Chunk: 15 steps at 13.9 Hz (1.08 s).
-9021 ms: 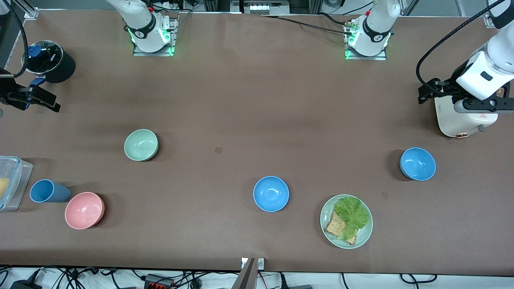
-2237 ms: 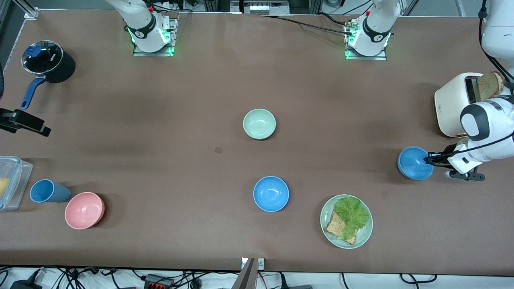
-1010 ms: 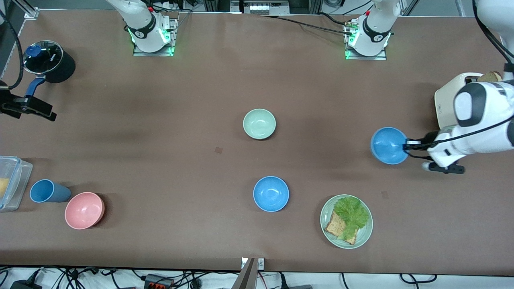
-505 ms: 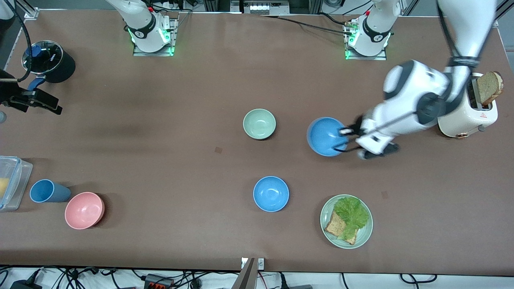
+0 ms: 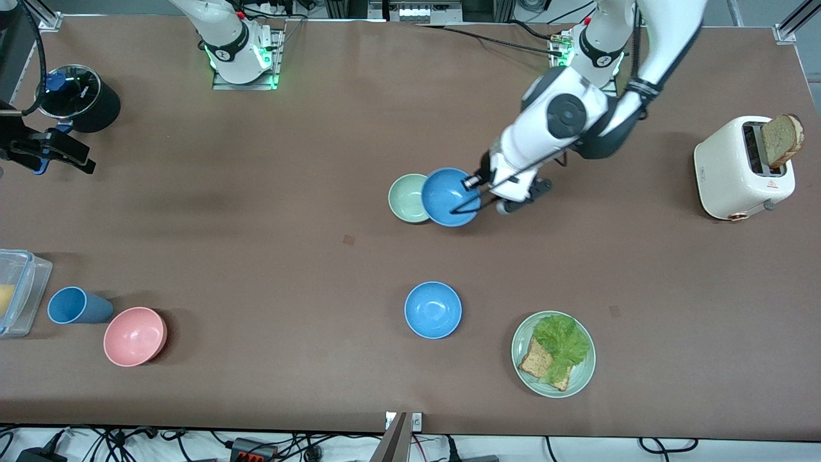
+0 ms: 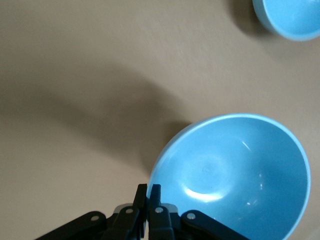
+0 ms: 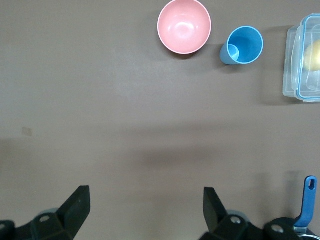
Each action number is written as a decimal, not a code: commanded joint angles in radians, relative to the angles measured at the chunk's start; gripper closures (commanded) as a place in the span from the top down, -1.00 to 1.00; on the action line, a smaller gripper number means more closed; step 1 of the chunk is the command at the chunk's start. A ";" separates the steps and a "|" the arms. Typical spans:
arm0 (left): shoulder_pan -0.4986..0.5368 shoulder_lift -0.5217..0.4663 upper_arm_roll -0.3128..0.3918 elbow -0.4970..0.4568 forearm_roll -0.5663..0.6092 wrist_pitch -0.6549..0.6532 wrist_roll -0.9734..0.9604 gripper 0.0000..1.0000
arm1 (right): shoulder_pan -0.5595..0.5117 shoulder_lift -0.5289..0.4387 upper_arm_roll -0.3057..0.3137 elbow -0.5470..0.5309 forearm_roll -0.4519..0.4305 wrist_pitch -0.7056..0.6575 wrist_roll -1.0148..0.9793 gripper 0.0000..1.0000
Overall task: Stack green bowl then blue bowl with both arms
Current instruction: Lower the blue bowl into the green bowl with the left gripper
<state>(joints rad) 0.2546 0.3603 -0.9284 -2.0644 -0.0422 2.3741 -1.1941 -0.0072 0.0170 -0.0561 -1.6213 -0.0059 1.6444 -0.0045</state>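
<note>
The robot's left gripper needs to release the blue bowl inside the pale green bowl (image 5: 415,197) that stands in the middle of the table.
The pale green bowl (image 5: 406,196) stands mid-table. My left gripper (image 5: 473,183) is shut on the rim of a blue bowl (image 5: 450,197) and holds it in the air, overlapping the green bowl's edge toward the left arm's end. In the left wrist view the fingers (image 6: 149,200) pinch that bowl's rim (image 6: 235,175). A second blue bowl (image 5: 433,310) rests on the table nearer the front camera; it also shows in the left wrist view (image 6: 290,17). My right gripper (image 5: 48,154) is open, up over the right arm's end of the table, near the pot.
A black pot with a blue handle (image 5: 77,96), a clear container (image 5: 16,292), a blue cup (image 5: 74,305) and a pink bowl (image 5: 135,336) stand at the right arm's end. A green plate with lettuce and toast (image 5: 553,353) and a toaster (image 5: 744,168) stand toward the left arm's end.
My left arm has carried the blue bowl from the left arm's end to over the green bowl's edge. The right gripper has barely shifted.
</note>
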 commanded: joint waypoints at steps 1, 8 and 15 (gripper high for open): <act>-0.043 -0.006 0.005 -0.020 0.008 0.056 -0.061 -0.99 | 0.004 -0.026 0.001 -0.025 0.000 0.020 -0.015 1.00; -0.107 0.101 0.022 -0.025 0.255 0.114 -0.230 -0.98 | 0.003 -0.025 -0.004 -0.029 -0.016 0.028 -0.048 1.00; -0.147 0.163 0.043 0.020 0.354 0.106 -0.364 -0.99 | 0.003 -0.029 -0.002 -0.035 -0.016 0.023 -0.032 1.00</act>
<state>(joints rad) 0.1364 0.5201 -0.8912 -2.0657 0.2764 2.4849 -1.4944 -0.0075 0.0168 -0.0569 -1.6287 -0.0068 1.6632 -0.0388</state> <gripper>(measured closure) 0.956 0.000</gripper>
